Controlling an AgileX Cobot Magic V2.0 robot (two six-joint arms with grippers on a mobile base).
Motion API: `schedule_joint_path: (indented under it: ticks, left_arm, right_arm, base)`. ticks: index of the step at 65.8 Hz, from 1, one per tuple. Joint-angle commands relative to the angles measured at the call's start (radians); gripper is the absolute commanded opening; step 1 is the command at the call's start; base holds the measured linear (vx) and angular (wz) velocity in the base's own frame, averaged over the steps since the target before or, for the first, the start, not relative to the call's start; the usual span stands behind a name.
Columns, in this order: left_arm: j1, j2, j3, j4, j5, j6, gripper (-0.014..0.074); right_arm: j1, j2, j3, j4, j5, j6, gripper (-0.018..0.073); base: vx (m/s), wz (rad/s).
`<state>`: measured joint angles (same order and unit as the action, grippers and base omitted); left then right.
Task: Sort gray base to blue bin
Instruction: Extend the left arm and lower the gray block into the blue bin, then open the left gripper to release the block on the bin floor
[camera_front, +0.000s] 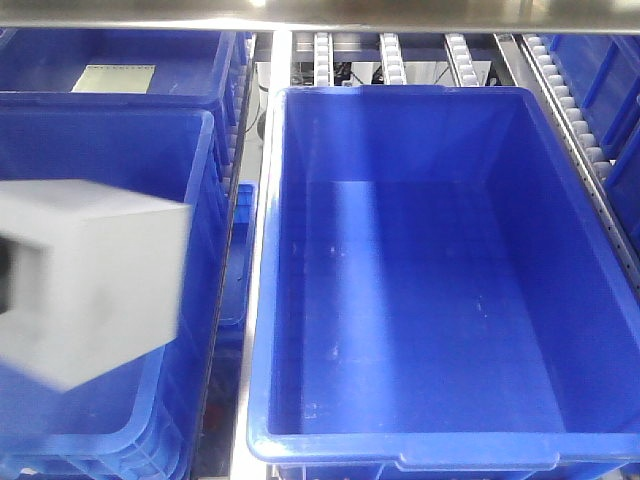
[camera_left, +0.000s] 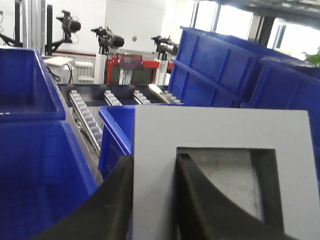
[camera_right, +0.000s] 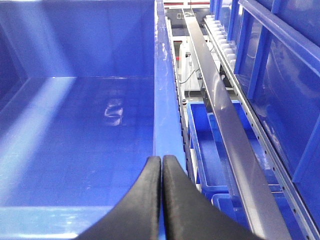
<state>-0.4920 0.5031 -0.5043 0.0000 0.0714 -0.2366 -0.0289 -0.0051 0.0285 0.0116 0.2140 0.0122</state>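
The robot's left gripper should release the gray base on the blue bin's bottom beside the middle of its near rim (camera_front: 455, 378).
The gray base (camera_front: 95, 280) hangs close to the front camera at the left, over the left crate. In the left wrist view my left gripper (camera_left: 155, 161) is shut on one wall of the gray base (camera_left: 220, 127), with one black finger (camera_left: 112, 200) outside and the other inside the square hollow. The blue bin (camera_front: 420, 300), deep with a smooth scuffed floor, fills the centre and right and holds nothing. My right gripper (camera_right: 161, 160) is shut and empty, over the right rim of the blue bin (camera_right: 161, 75).
A blue crate with a grid-patterned wall (camera_front: 110, 150) stands to the left of the bin. Another crate behind it holds a pale plate (camera_front: 118, 78). Roller rails (camera_front: 575, 110) run at the right. A metal rail (camera_right: 225, 130) and lower small bins (camera_right: 210, 150) lie right of the bin.
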Motion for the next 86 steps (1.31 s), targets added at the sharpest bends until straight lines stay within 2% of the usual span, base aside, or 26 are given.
schedule_joint_path:
  ticks: [1, 9, 22, 35, 43, 62, 75, 86]
  left_arm:
    - [-0.004, 0.099, -0.037, -0.011, -0.208, -0.014, -0.0006]
    - [-0.062, 0.232, -0.058, -0.009, -0.302, -0.015, -0.0006]
    - [-0.227, 0.49, -0.199, 0.027, -0.305, -0.014, -0.0006]
    - [-0.326, 0.776, -0.387, 0.026, -0.295, -0.014, -0.0006]
    - [-0.358, 0.921, -0.51, 0.026, -0.258, -0.014, -0.0004]
    - [-0.398, 1.203, -0.805, 0.024, -0.036, -0.014, 0.0004]
    - [-0.414, 1.34, -0.923, 0.024, 0.058, -0.014, 0.0004]
    - [-0.414, 1.407, -0.946, 0.024, 0.098, -0.012, 0.0004]
  right_arm:
    - [-0.003, 0.018, 0.001, -0.005, -0.064, -0.012, -0.0005]
    - [-0.003, 0.018, 0.001, -0.005, -0.064, -0.012, -0.0005]
    - [-0.003, 0.018, 0.001, -0.005, -0.064, -0.012, -0.0005]
    - [-0.003, 0.018, 0.001, -0.005, -0.064, -0.012, -0.0005]
    - [-0.003, 0.018, 0.001, -0.005, -0.064, -0.012, -0.0005]
    - [-0.003, 0.018, 0.001, -0.005, -0.064, -0.012, -0.0005]
    - [-0.003, 0.018, 0.001, -0.005, -0.064, -0.012, -0.0005]
    - [-0.003, 0.018, 0.001, -0.005, -0.064, -0.012, -0.0005]
  base:
    - [0.0, 0.0]
    - [0.0, 0.0]
    - [0.0, 0.0]
    - [0.0, 0.0]
    - [0.0, 0.0]
    - [0.0, 0.0]
    - [0.0, 0.0]
    - [0.0, 0.0]
